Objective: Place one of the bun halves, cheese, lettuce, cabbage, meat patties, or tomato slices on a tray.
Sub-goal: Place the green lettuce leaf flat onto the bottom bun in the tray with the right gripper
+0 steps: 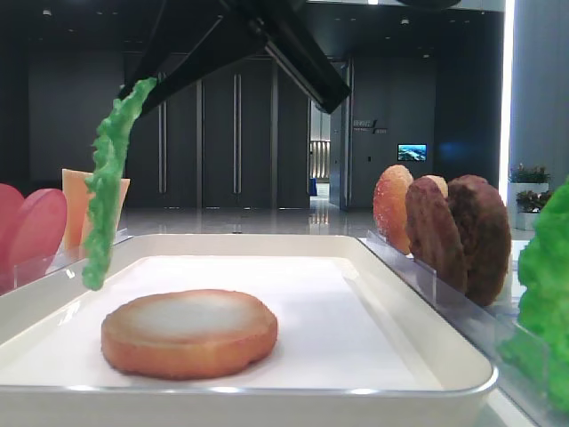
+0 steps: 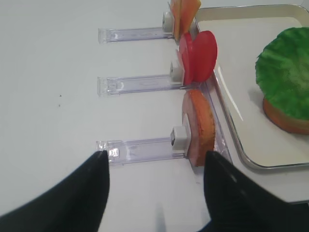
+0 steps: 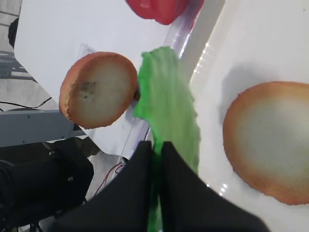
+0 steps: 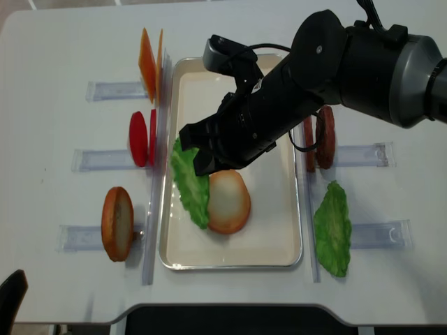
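I need to let go of the lettuce leaf with my right gripper on the pale side of the bun half (image 4: pixel 214 209) (image 3: pixel 248 145) lying in the tray.
My right gripper (image 3: pixel 155 143) is shut on a ruffled green lettuce leaf (image 4: pixel 190 185), which hangs over the left side of the white tray (image 4: pixel 279 244). The leaf (image 1: pixel 105 191) dangles on edge, its lower end just above the tray floor. Next to it, a bun half (image 4: pixel 228 201) lies flat on the tray with its pale face up (image 1: pixel 188 332). My left gripper (image 2: pixel 154 154) is open and empty above the table, near another bun half (image 2: pixel 198 128) that stands on edge in a clear holder.
Left of the tray stand tomato slices (image 4: pixel 140 138) and cheese (image 4: pixel 148 64) in clear holders. Right of it stand meat patties (image 4: pixel 320 139) and a second lettuce leaf (image 4: pixel 333 229). My right arm crosses over the tray from the upper right.
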